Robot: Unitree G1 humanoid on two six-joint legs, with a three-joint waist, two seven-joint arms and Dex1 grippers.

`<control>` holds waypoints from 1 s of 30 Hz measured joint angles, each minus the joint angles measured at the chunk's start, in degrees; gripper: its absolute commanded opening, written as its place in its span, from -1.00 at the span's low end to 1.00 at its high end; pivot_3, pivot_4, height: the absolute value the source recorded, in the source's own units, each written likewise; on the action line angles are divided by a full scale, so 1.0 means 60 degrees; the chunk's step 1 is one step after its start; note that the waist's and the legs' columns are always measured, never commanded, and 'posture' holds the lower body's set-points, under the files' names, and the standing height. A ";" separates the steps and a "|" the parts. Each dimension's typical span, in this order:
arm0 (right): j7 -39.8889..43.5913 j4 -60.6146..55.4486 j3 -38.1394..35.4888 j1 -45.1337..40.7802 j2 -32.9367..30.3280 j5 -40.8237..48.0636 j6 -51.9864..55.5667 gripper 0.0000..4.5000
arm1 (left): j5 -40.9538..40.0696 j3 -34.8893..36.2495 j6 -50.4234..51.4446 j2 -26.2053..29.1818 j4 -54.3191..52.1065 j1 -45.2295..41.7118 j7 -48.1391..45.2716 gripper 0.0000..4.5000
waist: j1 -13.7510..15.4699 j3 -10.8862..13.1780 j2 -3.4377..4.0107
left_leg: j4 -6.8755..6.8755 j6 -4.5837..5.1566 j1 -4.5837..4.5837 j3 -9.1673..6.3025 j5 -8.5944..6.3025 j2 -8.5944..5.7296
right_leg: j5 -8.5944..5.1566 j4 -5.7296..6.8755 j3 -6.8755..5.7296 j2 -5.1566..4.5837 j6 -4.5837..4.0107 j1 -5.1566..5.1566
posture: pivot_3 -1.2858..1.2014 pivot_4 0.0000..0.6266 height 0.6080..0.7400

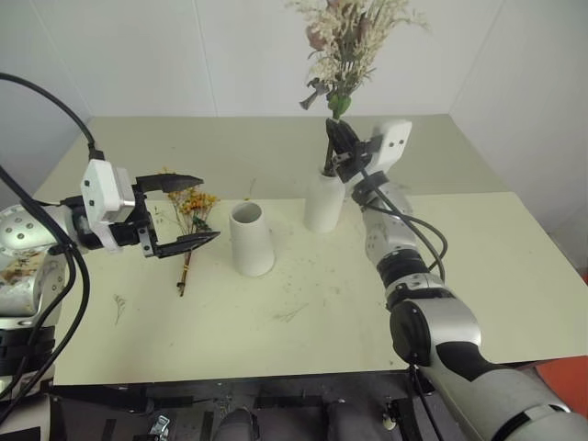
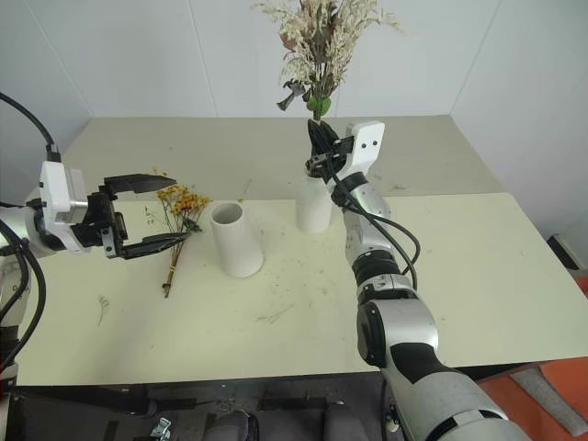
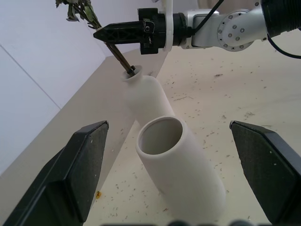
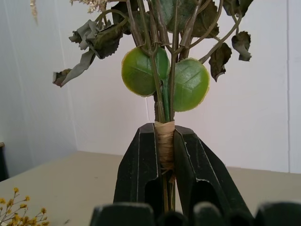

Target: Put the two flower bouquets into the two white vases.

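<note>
I should next lower my left gripper to the middle of the stems (image 1: 188, 255) of the yellow-orange bouquet, below its flowers, and close it.
The pink-rose bouquet (image 1: 352, 41) stands upright above the bottle-shaped white vase (image 1: 323, 204), and my right gripper (image 1: 333, 130) is shut on its wrapped stem (image 4: 164, 141) just over the neck. In the left wrist view the stem's end (image 3: 123, 61) reaches the mouth of that vase (image 3: 146, 96). The cone-shaped white vase (image 1: 251, 241) stands empty to its left. The yellow-orange bouquet (image 1: 191, 207) lies flat on the table left of the cone vase. My left gripper (image 1: 209, 208) hovers open and level over it, its fingers (image 3: 80, 174) pointing at the cone vase (image 3: 181, 169).
The pale table (image 1: 496, 303) is speckled with small plant bits, and a loose sprig (image 1: 119, 305) lies near its left front. White walls close off the back and the sides. Open tabletop stretches to the right of my right arm.
</note>
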 measured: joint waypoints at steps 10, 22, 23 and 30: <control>0.0452 -0.0761 -0.0033 0.0856 0.0034 0.0331 0.0036 0.58 | -0.0001 0.0004 0.0046 0.0001 -0.0013 -0.0003 0.0004 1.00 | 0.0025 0.0000 0.0000 | 0.0000 0.0000 0.0001 -0.0001 0.0000 0.0000 | 0.0000 0.0000 -0.0002 -0.0002 0.0000 0.0007 | 0.03 -0.52 1.00; 0.0207 -0.5102 0.0749 0.4283 0.0120 0.0389 0.1495 0.99 | -0.0006 0.0314 0.0125 0.0190 -0.0037 0.0158 0.0083 1.00 | 0.0031 0.0000 0.0000 | -0.0002 -0.0001 0.0007 -0.0002 0.0000 0.0001 | 0.0000 -0.0002 0.0002 0.0002 0.0000 0.0006 | 0.03 -0.52 1.00; 0.0207 -0.5687 0.0852 0.4696 0.0013 0.0394 0.1782 0.99 | 0.0012 0.0535 0.0218 0.0196 -0.0089 0.0414 0.0274 1.00 | 0.0027 0.0001 0.0003 | -0.0003 -0.0001 0.0009 -0.0002 0.0000 0.0001 | -0.0001 -0.0002 0.0004 0.0001 0.0000 0.0005 | 0.03 -0.52 1.00; 0.0364 -1.0161 0.1154 0.6676 -0.2346 0.1032 0.5823 0.99 | 0.1655 0.1542 0.2470 0.0122 -0.0963 0.2262 0.4151 1.00 | 0.0099 0.0002 0.0002 | 0.0014 -0.0001 0.0015 -0.0007 0.0000 0.0000 | -0.0001 -0.0008 -0.0002 -0.0004 0.0001 0.0016 | 0.03 -0.52 1.00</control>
